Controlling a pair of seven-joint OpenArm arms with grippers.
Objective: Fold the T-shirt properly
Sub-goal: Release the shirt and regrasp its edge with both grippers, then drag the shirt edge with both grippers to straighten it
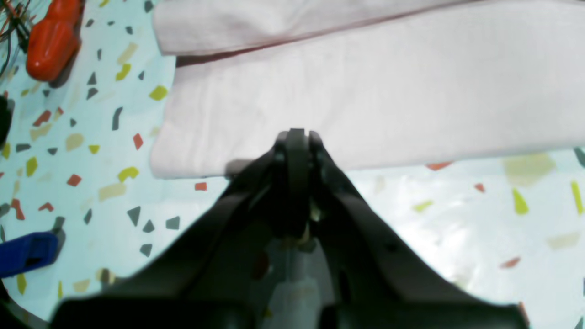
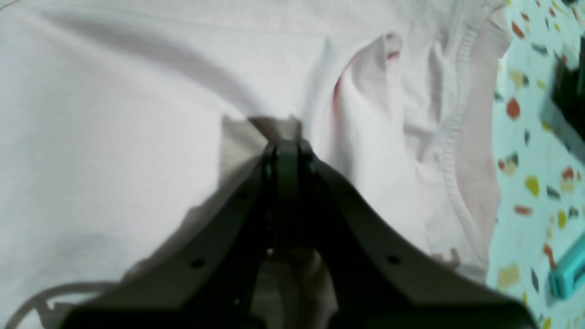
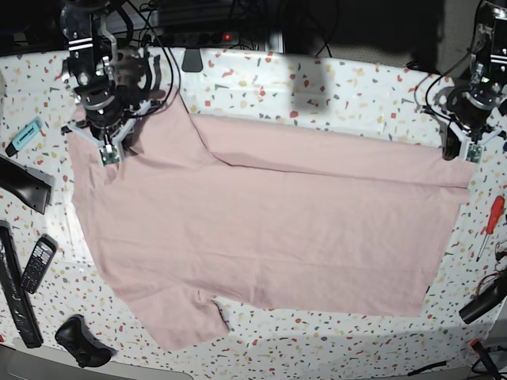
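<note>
The T-shirt's cloth lies flat at its near edge under my shut left gripper, so that gripper should open and pinch the T-shirt's corner (image 3: pixel 473 167) before pulling the T-shirt.
The pale pink T-shirt (image 3: pixel 261 229) lies spread on the speckled table, plain side up, with its near edge folded over toward the middle. A sleeve (image 3: pixel 186 317) sticks out at the far right. My right gripper (image 3: pixel 107 152) is at the shirt's near right, beside the ribbed collar (image 2: pixel 450 137). It is shut (image 2: pixel 283 144), and creases in the cloth (image 2: pixel 137 137) run to its tips. My left gripper (image 3: pixel 472 152) is shut (image 1: pixel 297 135) just over the folded shirt's (image 1: pixel 388 100) edge at the near left, where the cloth lies flat.
An orange-handled screwdriver (image 3: pixel 493 215) (image 1: pixel 52 41) and cables (image 3: pixel 485 299) lie left of the shirt, and a blue object (image 1: pixel 27 253) lies close by. On the right are a teal marker (image 3: pixel 24 134) (image 2: pixel 566 272), a black bar (image 3: pixel 24 186), a phone (image 3: pixel 37 265), a remote (image 3: pixel 16 297) and a black mouse-like object (image 3: pixel 79 340).
</note>
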